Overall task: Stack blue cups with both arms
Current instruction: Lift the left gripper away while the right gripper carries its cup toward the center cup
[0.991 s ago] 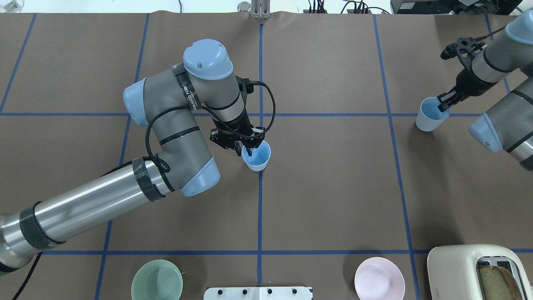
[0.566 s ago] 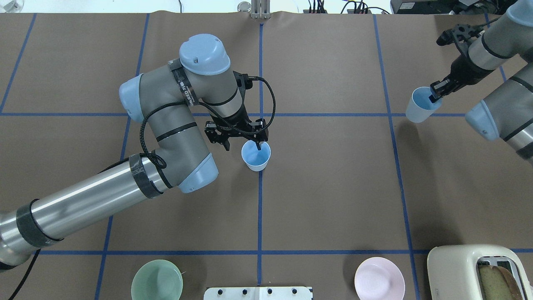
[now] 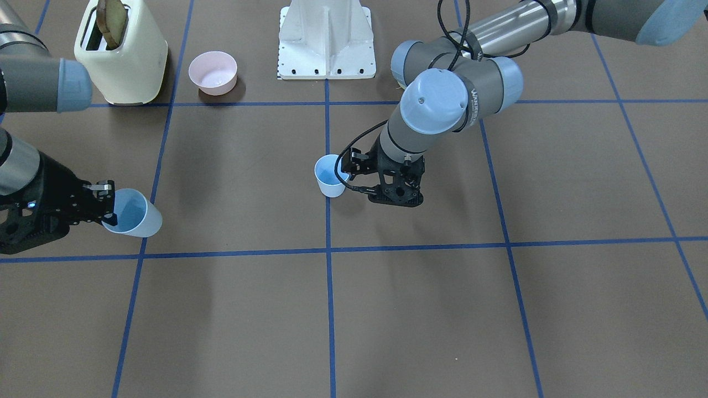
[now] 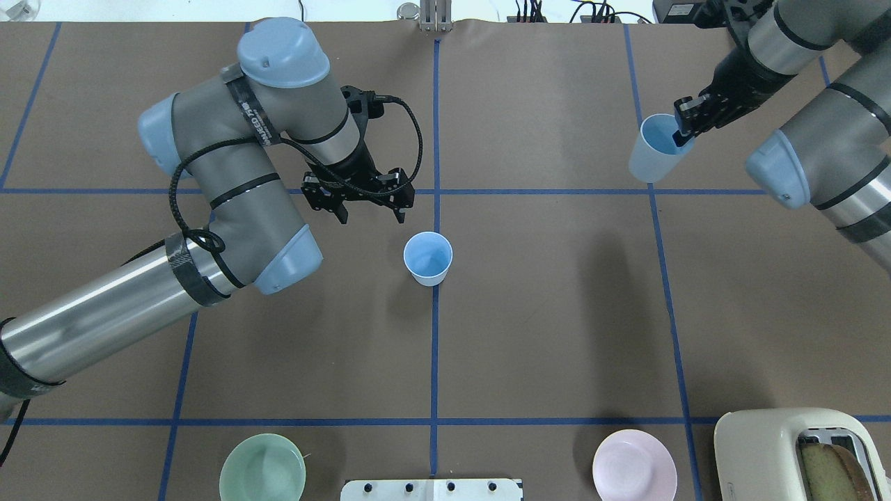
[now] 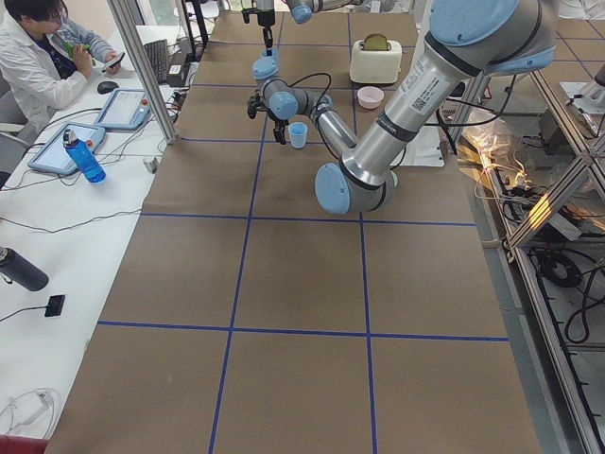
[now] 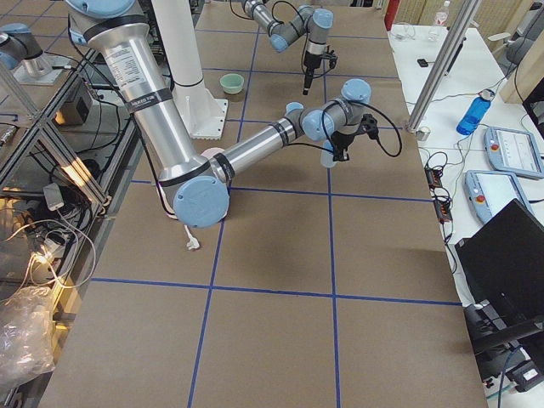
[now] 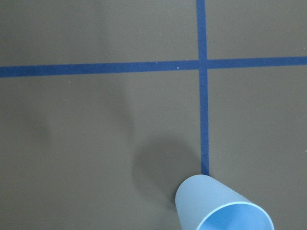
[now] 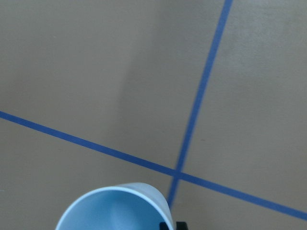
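Note:
My right gripper is going to let go of its blue cup inside the blue cup standing on the centre tape line (image 3: 330, 171).
One blue cup (image 4: 427, 257) stands upright on the centre tape line; it also shows in the front view (image 3: 330, 176) and at the bottom of the left wrist view (image 7: 220, 208). My left gripper (image 4: 370, 210) is open and empty, raised, up and to the left of that cup in the overhead view. My right gripper (image 4: 686, 127) is shut on the rim of the second blue cup (image 4: 653, 152), one finger inside it, and holds it tilted above the table at the far right. The held cup also shows in the front view (image 3: 135, 213) and the right wrist view (image 8: 115, 211).
A mint-green bowl (image 4: 262, 467), a pink bowl (image 4: 634, 465) and a cream toaster (image 4: 800, 452) with bread in it sit along the near edge beside the white base pedestal (image 4: 431, 489). Blue tape lines grid the brown table.
My left gripper opened, let go of the centre cup and drew up and away from it. My right gripper lifted its cup off the table and carried it farther away and slightly left.

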Controlling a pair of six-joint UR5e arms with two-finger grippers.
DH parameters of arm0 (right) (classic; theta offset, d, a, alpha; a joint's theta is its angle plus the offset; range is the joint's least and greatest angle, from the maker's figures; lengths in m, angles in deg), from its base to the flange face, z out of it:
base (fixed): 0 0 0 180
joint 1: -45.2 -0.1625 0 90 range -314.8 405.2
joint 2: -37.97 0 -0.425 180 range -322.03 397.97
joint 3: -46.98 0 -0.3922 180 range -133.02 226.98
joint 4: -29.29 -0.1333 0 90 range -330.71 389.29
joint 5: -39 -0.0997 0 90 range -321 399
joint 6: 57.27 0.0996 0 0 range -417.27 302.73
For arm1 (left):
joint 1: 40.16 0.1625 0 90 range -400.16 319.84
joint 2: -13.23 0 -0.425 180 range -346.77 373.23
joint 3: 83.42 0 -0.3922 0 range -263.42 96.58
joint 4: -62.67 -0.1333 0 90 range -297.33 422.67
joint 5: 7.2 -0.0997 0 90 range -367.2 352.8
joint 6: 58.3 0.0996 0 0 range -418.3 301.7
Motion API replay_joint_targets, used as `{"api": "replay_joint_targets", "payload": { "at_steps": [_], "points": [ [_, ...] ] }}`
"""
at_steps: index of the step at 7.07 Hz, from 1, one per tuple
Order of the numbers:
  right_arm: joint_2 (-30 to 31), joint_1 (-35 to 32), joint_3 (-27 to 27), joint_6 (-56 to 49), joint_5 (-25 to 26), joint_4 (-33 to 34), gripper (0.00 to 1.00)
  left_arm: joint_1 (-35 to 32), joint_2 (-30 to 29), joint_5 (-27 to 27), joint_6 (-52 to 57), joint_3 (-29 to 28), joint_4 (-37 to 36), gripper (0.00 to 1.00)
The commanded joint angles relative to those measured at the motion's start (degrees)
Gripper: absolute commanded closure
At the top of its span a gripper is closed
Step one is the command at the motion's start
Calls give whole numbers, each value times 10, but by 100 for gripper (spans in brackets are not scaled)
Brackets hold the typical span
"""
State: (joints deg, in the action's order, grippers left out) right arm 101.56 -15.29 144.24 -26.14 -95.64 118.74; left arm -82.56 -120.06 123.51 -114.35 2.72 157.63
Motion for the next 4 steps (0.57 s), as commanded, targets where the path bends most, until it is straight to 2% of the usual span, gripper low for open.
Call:
{"api": "replay_joint_targets", "payload": {
  "at_steps": [1,2,3,4],
  "points": [
    [-36,51,32,120,10,11,85,-50,56,28,75,27,0,3],
    [-39,80,50,158,26,10,85,-67,77,28,119,28,-7,3],
    [-68,117,50,208,54,10,85,-86,81,28,178,41,-51,3],
    [-102,166,45,265,102,11,85,-103,107,28,250,66,-84,3]
  ]
}}
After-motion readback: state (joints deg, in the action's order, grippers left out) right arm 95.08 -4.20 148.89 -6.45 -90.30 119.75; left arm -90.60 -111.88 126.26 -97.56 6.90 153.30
